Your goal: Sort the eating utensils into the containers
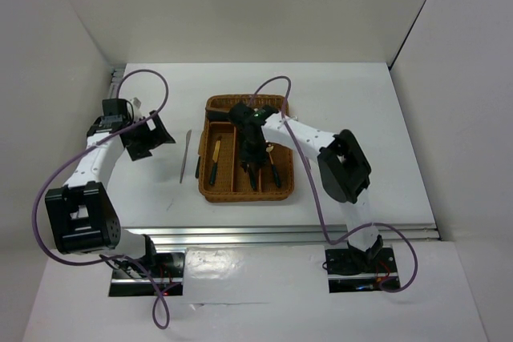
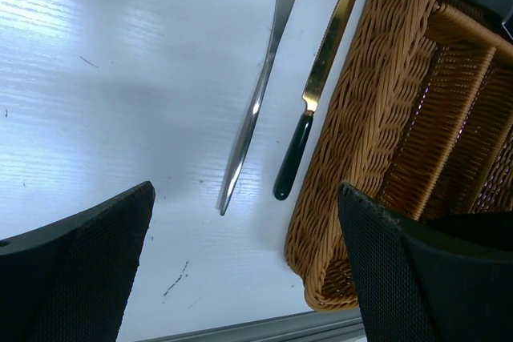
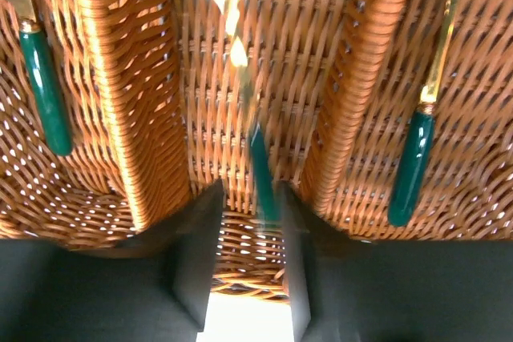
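Next, my left gripper goes to the silver knife's handle (image 1: 183,169) (image 2: 241,152), closer to the handle's end than to the blade, and closes there.
The wicker tray (image 1: 210,190) lies mid-table. My right gripper (image 1: 252,166) hovers over its middle slot with its jaws apart (image 3: 247,266). A blurred gold utensil with a green handle (image 3: 263,174) lies just past them in that slot, against the right finger (image 3: 298,270). A green-handled utensil lies in the left slot (image 3: 44,90) and another in the right slot (image 3: 413,162). My left gripper (image 1: 157,138) is open and empty (image 2: 244,278) above the table left of the tray. A silver knife (image 2: 258,98) and a gold knife with a dark handle (image 2: 309,98) lie on the table beside the tray's wall (image 2: 353,134).
The two loose knives also show in the top view, the silver one (image 1: 186,155) and the gold one (image 1: 198,167) right beside the tray. The table's metal front rail (image 1: 280,234) runs close below the tray. White walls enclose the table on three sides.
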Available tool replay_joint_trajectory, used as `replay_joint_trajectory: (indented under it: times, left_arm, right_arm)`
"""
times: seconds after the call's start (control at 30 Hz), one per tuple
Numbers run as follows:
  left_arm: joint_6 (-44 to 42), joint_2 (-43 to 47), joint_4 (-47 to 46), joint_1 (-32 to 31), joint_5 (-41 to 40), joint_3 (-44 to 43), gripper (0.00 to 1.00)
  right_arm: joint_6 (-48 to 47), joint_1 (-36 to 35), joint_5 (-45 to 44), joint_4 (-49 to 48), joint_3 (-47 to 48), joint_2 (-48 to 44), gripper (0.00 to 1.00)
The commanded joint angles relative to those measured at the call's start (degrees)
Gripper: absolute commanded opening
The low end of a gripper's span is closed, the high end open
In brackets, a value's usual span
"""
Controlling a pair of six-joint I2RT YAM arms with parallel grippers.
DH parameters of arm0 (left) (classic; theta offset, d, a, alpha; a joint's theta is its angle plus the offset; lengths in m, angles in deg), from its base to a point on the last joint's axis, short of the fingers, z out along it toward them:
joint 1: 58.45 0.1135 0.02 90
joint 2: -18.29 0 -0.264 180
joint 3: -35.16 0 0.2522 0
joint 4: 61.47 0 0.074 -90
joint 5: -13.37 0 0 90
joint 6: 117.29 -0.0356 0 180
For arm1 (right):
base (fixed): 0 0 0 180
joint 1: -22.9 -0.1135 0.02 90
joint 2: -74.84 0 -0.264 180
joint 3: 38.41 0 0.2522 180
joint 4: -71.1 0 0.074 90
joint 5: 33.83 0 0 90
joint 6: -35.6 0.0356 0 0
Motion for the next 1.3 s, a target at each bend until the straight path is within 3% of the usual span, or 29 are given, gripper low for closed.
replay_joint_trajectory:
  times: [0.0, 0.17, 0.27, 0.47, 0.83, 1.03, 1.17, 1.27]
  left_arm:
    - [-2.1, 1.0, -2.2, -0.7, 0.0, 0.4, 1.00]
    - [-3.3, -0.8, -2.2, -5.9, -4.4, 0.4, 0.98]
    - [-3.3, -2.5, -1.5, -8.2, -7.4, 0.4, 0.96]
    - [-3.3, -6.9, -1.5, -10.2, -10.7, 1.6, 0.90]
    - [-5.0, -15.1, 0.7, -15.1, -18.4, -0.4, 0.81]
    - [-4.5, -17.7, -0.4, -15.1, -19.0, 0.2, 0.78]
    - [-4.5, -19.7, -0.9, -15.1, -19.0, 0.2, 0.72]
    - [-4.5, -20.9, -0.9, -15.1, -18.4, 0.2, 0.61]
  right_arm:
    - [1.2, -1.5, -0.7, -1.4, 2.1, 0.2, 0.45]
    - [0.1, -2.0, -1.8, 3.4, 8.8, 0.2, 0.84]
    - [0.1, -2.0, -3.9, 5.5, 12.4, -1.0, 1.00]
    - [0.1, 2.4, -3.3, 7.9, 17.3, -7.3, 1.00]
    - [0.7, 17.0, -2.1, 3.6, 1.9, -25.2, 1.00]
    - [0.1, 19.4, -2.1, 3.6, 0.0, -27.7, 1.00]
    - [0.1, 20.0, -2.1, 4.3, -0.5, -28.2, 1.00]
    - [0.1, 20.0, -2.1, 4.8, -1.0, -28.2, 1.00]
